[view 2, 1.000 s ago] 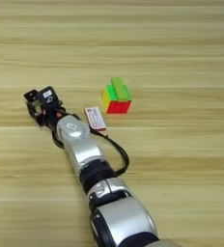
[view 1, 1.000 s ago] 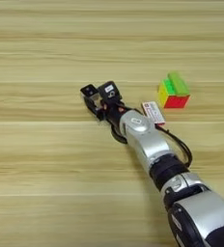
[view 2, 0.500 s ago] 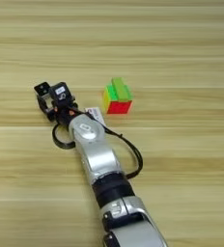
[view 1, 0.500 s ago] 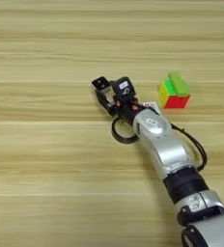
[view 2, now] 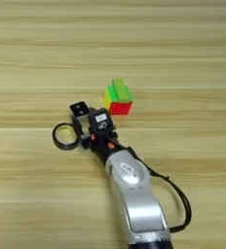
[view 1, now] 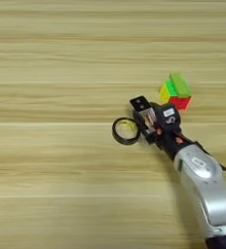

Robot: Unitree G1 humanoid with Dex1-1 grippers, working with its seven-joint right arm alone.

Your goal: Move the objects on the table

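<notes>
The robot's right gripper will next move away from the black ring and open lower down, to the right of the small red and white box.
A green, yellow and red puzzle cube (view 1: 175, 91) sits right of the middle of the wooden table (view 1: 61, 58). A black ring (view 1: 125, 131) lies flat a little to its lower left. My right gripper (view 1: 154, 110) hovers between the two, just right of the ring and just left of and below the cube (view 2: 117, 97). Its two black fingers (view 2: 78, 108) stand apart, open, and I can make out nothing gripped between them. The silver forearm (view 1: 205, 185) runs down to the bottom right. The ring (view 2: 65, 136) lies clear of the gripper (view 2: 89, 113).
A black cable (view 2: 180, 204) loops out beside the forearm. Bare wood stretches across the whole left half and the far side of the table.
The gripper has swung right and toward the near side, from left of the ring to between ring and cube. The arm now uncovers the ring. Cube and ring have stayed put.
</notes>
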